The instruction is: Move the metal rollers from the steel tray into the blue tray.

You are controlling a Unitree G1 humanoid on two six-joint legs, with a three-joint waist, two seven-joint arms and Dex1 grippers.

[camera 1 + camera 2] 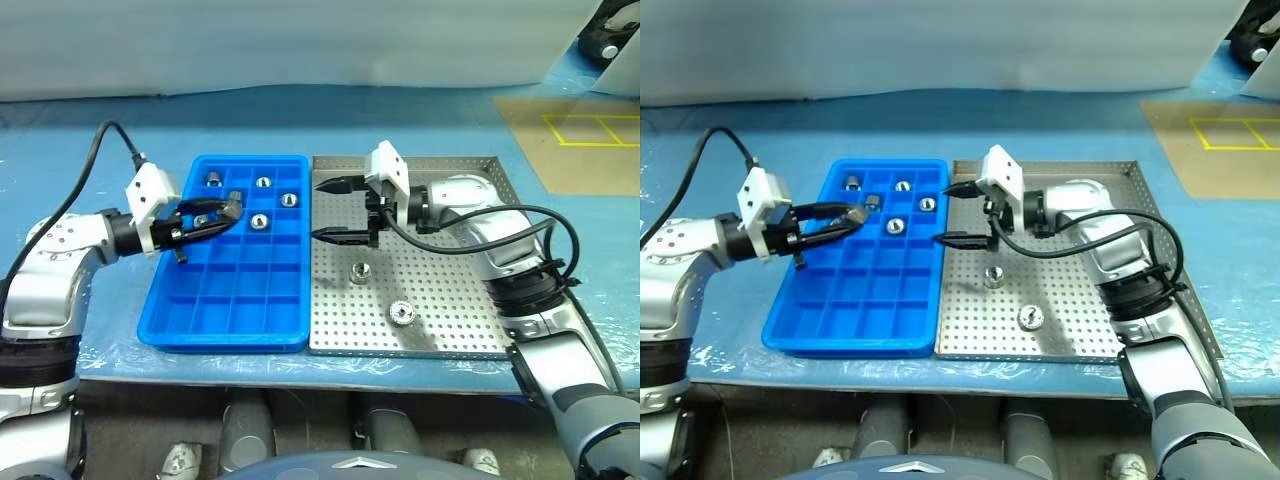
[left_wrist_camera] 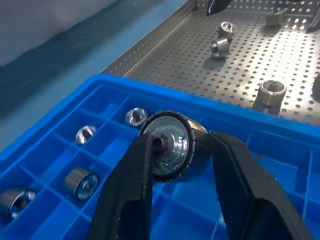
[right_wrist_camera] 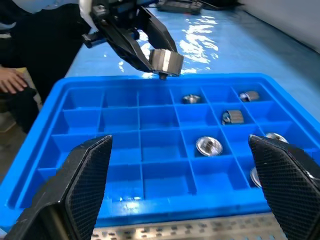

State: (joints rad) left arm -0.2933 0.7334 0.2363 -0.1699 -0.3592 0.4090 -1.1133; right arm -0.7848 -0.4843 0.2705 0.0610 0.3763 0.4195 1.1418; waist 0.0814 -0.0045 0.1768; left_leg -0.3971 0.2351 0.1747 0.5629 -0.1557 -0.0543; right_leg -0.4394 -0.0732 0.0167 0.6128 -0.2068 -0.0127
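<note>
I need to let go of the metal roller with my left gripper in the blue tray's empty outer-edge compartment [image 1: 187, 277], just behind its near corner compartment.
The blue tray [image 1: 230, 300] lies on the left and the steel tray [image 1: 450, 300] beside it on the right. My left gripper [image 1: 232, 208] is shut on a metal roller [image 2: 170, 145] and holds it above the blue tray's far compartments. Several metal rollers [image 1: 259, 221] rest in those far compartments. Five more rollers [image 1: 360, 271] [image 1: 401, 312] are on the steel tray's perforated floor. My right gripper [image 1: 335, 211] hovers open over the steel tray's left edge, pointing toward the blue tray, with nothing between its fingers.
Both trays sit on a table under blue plastic sheeting [image 1: 420, 120]. A tan board with yellow tape [image 1: 585, 140] lies at the back right. A black cable [image 1: 100, 150] loops up from my left wrist. A person's hand [image 3: 11, 80] rests beyond the table.
</note>
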